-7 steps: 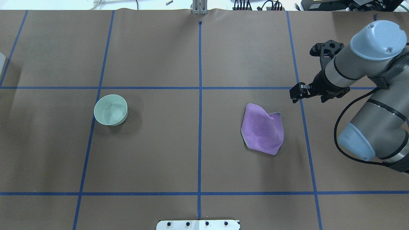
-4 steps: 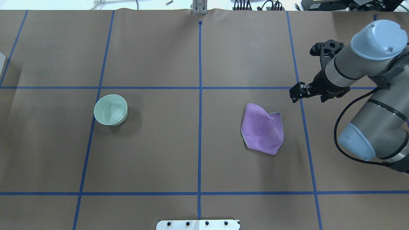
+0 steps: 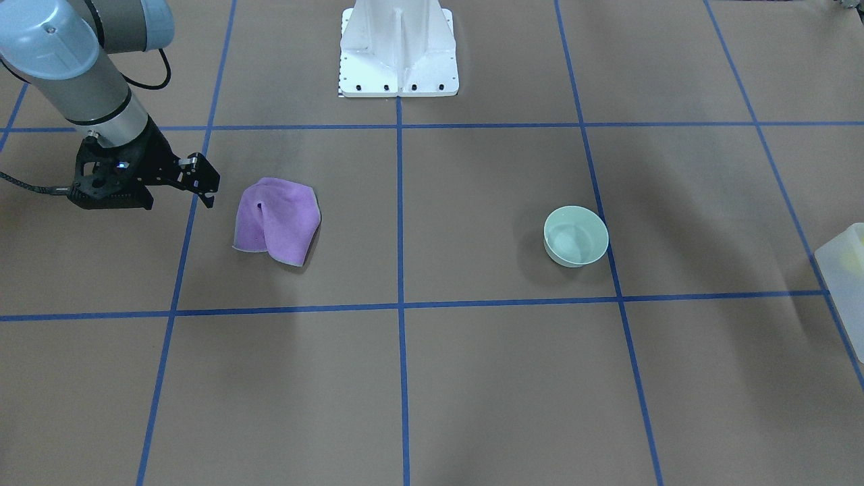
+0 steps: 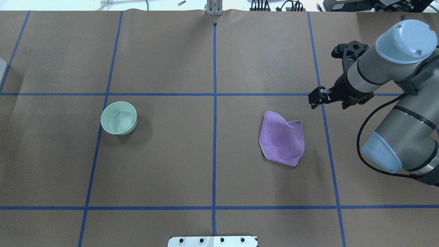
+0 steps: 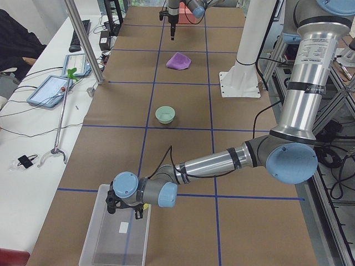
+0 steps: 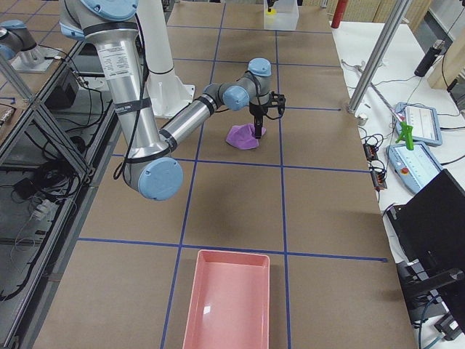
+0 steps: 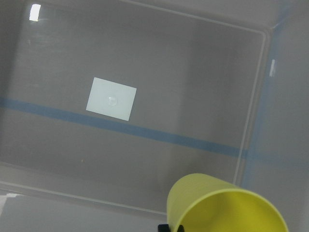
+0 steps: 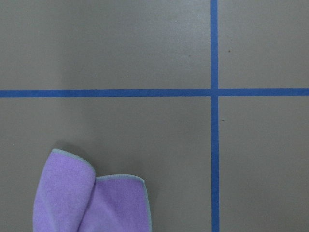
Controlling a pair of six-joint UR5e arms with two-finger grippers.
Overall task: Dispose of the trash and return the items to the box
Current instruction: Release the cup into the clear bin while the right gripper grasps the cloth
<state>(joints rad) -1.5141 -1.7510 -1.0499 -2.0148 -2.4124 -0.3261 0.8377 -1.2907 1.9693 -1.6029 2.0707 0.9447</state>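
Observation:
Next, my right gripper goes to the purple cloth's folded-over part (image 3: 288, 207), near the side facing the robot's white base, and closes there.
A crumpled purple cloth (image 4: 281, 139) lies right of the table's centre and shows at the lower left of the right wrist view (image 8: 87, 198). My right gripper (image 4: 313, 99) hovers just beyond the cloth's far right corner, apart from it. It looks open and holds nothing. A mint green bowl (image 4: 118, 117) stands upright on the left half. At the table's left end, my left gripper (image 5: 133, 209) hangs over a clear plastic box (image 5: 113, 238). It is shut on a yellow cup (image 7: 227, 208) above the box's bare floor (image 7: 159, 72).
A pink tray (image 6: 225, 298) sits at the table's right end. The robot's white base (image 3: 398, 47) stands at the near middle edge. Blue tape lines cross the brown table cover. Tablets, cables and a metal pole line the operators' side (image 5: 52, 88).
My right gripper has edged slightly left and away from the robot. The cloth and the bowl have not moved.

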